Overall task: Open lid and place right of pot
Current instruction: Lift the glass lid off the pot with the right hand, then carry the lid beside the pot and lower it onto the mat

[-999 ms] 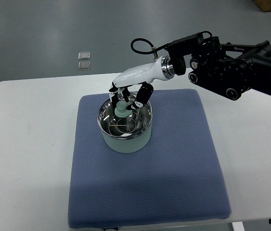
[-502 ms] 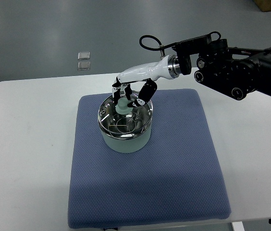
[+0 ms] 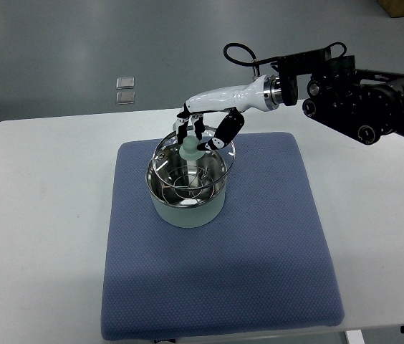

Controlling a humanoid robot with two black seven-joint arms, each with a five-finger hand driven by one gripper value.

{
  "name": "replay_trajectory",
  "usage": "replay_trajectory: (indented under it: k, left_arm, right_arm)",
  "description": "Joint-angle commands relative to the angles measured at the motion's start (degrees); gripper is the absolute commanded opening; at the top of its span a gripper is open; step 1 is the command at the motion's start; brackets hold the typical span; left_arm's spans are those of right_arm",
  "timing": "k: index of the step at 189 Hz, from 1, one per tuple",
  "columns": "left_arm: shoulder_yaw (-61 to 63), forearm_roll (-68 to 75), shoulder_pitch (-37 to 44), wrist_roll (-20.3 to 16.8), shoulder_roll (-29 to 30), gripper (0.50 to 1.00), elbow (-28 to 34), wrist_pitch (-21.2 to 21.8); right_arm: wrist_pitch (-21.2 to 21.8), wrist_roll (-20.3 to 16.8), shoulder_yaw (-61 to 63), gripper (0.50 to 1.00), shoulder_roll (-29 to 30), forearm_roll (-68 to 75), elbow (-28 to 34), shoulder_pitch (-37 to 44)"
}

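Next, my right gripper lets go of the glass lid on the bare blue mat (image 3: pixel 268 193) close beside the pot, with its knob facing up.
A pale green pot (image 3: pixel 188 208) with a shiny steel inside stands on the blue mat (image 3: pixel 259 251). Its glass lid (image 3: pixel 220 163) with a pale green knob (image 3: pixel 190 149) is tilted and lifted a little above the pot's rim. My right hand (image 3: pixel 200 136), white with black fingertips, comes in from the right and is shut on the knob. The left arm is out of view.
The blue mat lies on a white table (image 3: pixel 44 215). Bare mat lies to the right of the pot (image 3: pixel 273 193). Two small clear squares (image 3: pixel 125 89) lie on the grey floor beyond the table's far edge.
My right hand has risen and moved slightly right with the knob in it. The lid has come up off the pot's rim and tilted.
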Motion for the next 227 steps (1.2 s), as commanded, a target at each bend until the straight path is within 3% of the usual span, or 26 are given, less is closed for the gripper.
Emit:
replay_trajectory:
  k: [1,121,180,227]
  left_arm:
    - [0.0,0.0,0.1,0.0,0.0,1.0,-0.1,0.0]
    - [0.0,0.0,0.0,0.0,0.0,1.0,-0.1,0.0]
    - [0.0,0.0,0.0,0.0,0.0,1.0,-0.1,0.1]
    - [0.0,0.0,0.0,0.0,0.0,1.0,-0.1,0.0]
  right_arm:
    - [0.0,0.1,0.0,0.5,-1.4,0.4,0.0,0.0]
    - [0.7,3.3,0.7,0.5,-15.7,2.7,4.4,-3.4]
    - [0.0,3.4,0.8,0.5,-17.3,2.7,4.4,-7.6]
    - [-3.3,3.4,0.8,0.5,-17.3,2.8,4.4,-12.6]
